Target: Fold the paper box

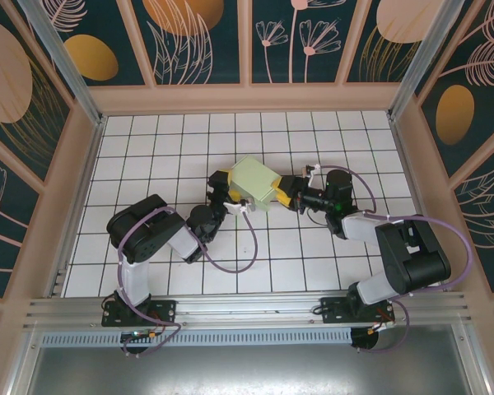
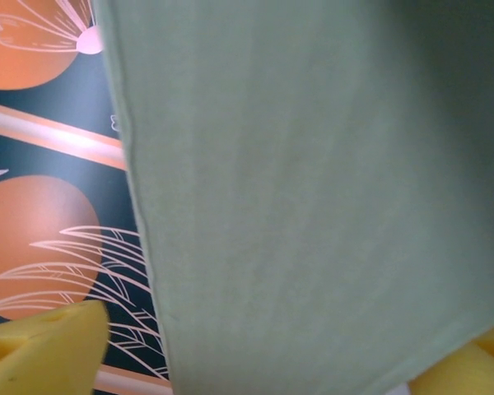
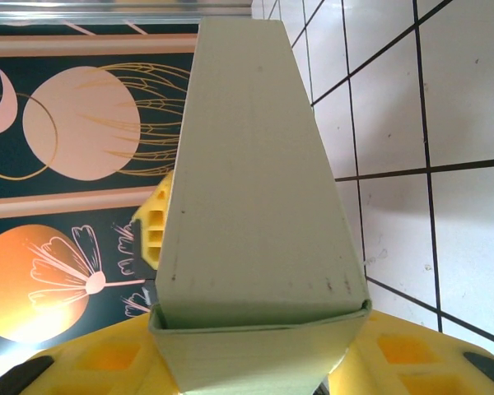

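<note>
The paper box is slanted with its broad side across the open fingers of my left gripper. I will level the box and grip its near end (image 1: 237, 178) across the narrow width.
The paper box (image 1: 258, 183), a pale mint-green folded carton, is held above the middle of the white tiled table (image 1: 148, 148), between the two grippers. My right gripper (image 1: 286, 191) is shut on its right end. In the right wrist view the paper box (image 3: 255, 206) sits squeezed between the yellow fingers (image 3: 412, 362), its end slightly bowed. My left gripper (image 1: 230, 190) stands at the box's left end. In the left wrist view the box's flat side (image 2: 313, 189) lies between the spread yellow fingertips (image 2: 41, 350), with a gap on the left side; the left gripper (image 2: 263, 374) is open.
The tiled table is walled on three sides by patterned panels (image 1: 206, 41) with a pale wooden ledge. Purple cables (image 1: 239, 259) loop from both arms over the tiles. A metal rail (image 1: 247, 309) runs along the near edge by the arm bases.
</note>
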Motion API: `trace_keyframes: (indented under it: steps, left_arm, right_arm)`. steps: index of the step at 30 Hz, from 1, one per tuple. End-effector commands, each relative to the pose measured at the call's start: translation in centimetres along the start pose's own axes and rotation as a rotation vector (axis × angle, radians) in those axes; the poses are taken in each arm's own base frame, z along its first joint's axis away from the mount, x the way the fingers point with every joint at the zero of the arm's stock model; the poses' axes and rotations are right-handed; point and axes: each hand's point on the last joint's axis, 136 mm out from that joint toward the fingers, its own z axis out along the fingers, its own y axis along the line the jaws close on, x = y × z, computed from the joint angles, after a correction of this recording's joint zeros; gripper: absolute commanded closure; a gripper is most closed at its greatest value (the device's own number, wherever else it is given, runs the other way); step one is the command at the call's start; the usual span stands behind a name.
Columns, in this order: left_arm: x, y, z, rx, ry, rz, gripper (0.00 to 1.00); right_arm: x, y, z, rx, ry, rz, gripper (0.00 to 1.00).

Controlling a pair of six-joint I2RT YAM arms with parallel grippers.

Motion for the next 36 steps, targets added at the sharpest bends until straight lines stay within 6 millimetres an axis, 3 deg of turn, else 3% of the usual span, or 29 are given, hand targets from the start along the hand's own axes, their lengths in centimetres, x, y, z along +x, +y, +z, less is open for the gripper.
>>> trace_keyframes:
  steps: [1,9,15,19,25,29,36]
  left_arm:
    - [-1.4,2.8,-0.1,-0.111,-0.063,-0.047,0.02]
    - [-2.5,2.1,-0.1,-0.084,-0.120,-0.040,0.02]
    - [-3.6,3.0,-2.2,-0.074,-0.191,-0.087,0.02]
    - [-4.1,2.8,-2.3,-0.049,-0.213,-0.093,0.06]
    - [-4.2,2.2,-2.0,-0.052,-0.219,-0.069,0.20]
    - [-4.2,2.5,-2.1,-0.061,-0.217,-0.069,0.38]
    - [-4.2,2.4,-2.2,-0.058,-0.216,-0.065,0.54]
  right_arm:
    - [0.8,1.5,0.4,-0.035,0.053,-0.051,0.56]
    - [0.6,1.5,0.6,-0.037,0.059,-0.049,0.56]
    - [-0.2,1.0,0.3,-0.030,0.045,-0.042,0.56]
    - [0.0,0.9,0.3,-0.028,0.067,-0.041,0.56]
    - [0.8,0.6,0.2,-0.024,0.105,-0.034,0.56]
    - [1.0,0.5,0.1,-0.018,0.108,-0.033,0.56]
    - [0.8,0.5,0.1,-0.014,0.101,-0.028,0.56]
